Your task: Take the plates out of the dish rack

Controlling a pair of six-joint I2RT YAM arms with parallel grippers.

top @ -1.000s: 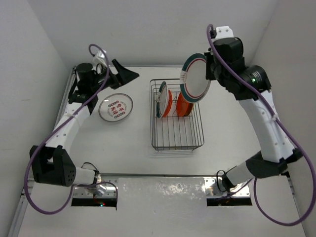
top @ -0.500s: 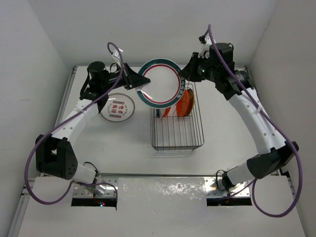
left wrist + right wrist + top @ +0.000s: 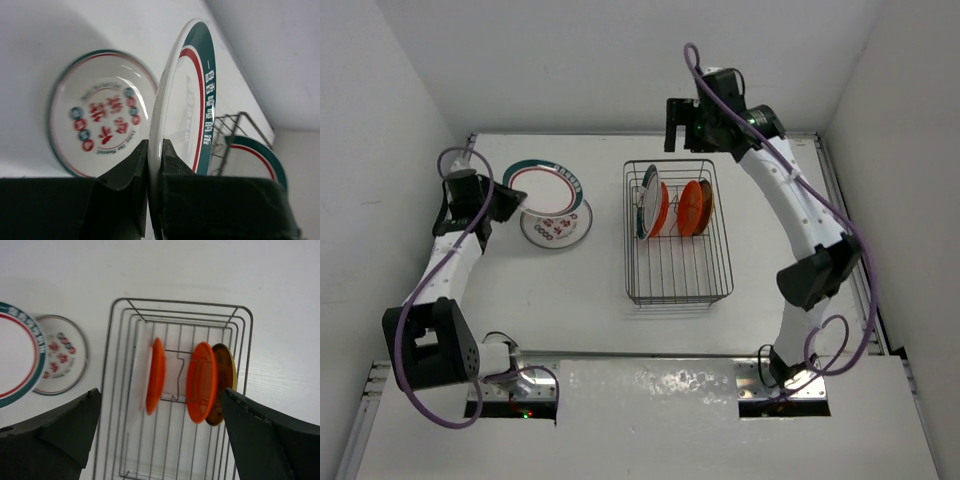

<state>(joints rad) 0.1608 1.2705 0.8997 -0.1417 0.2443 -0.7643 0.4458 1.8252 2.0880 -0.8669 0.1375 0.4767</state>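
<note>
The white green-rimmed plate's top edge (image 3: 657,184) (image 3: 148,362), beside the orange plate in the dish rack, is the next place my right gripper will go to and close on.
My left gripper (image 3: 500,203) (image 3: 155,150) is shut on the rim of a white plate with green and red rings (image 3: 548,187) (image 3: 192,95), held tilted over a smaller red-marked plate (image 3: 556,228) (image 3: 102,122) lying on the table. The dark wire dish rack (image 3: 677,285) (image 3: 240,310) holds a white green-rimmed plate (image 3: 645,203) (image 3: 141,367), two orange plates (image 3: 156,375) (image 3: 201,382) and a brown yellow-rimmed one (image 3: 223,375), all upright. My right gripper (image 3: 680,120) (image 3: 160,391) hangs open high above the rack's far end, holding nothing.
White walls close in the table at the back and on both sides. The left wall stands close behind my left gripper. The near half of the rack (image 3: 680,270) has only bare wires.
The ringed plate passed from my right gripper to my left, which shut on it and carried it left over the red-marked plate. The right gripper opened and swung back above the rack.
</note>
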